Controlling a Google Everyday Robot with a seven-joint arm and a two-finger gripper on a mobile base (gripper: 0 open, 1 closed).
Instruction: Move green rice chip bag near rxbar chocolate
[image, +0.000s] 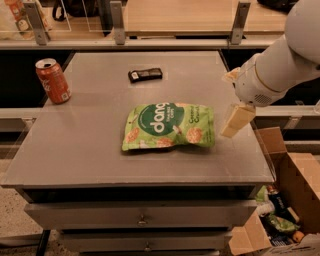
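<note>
The gripper I have will close on the end (206, 126) of the green rice chip bag that faces the open cardboard box.
The green rice chip bag (169, 126) lies flat in the middle of the grey table (75, 150), its dark green circle with "dang" facing up. The rxbar chocolate (145, 75), a small black bar, lies farther back on the table, apart from the bag. My gripper (230, 102) hangs just off the bag's right edge, above the table's right side. It is open and empty. One cream finger (238, 120) points down toward the bag's right end, and the other shows higher up.
An orange-red soda can (52, 80) stands upright at the table's left edge. An open cardboard box (285, 200) with items sits on the floor at the right. A shelf rail with posts (117, 22) runs behind the table.
</note>
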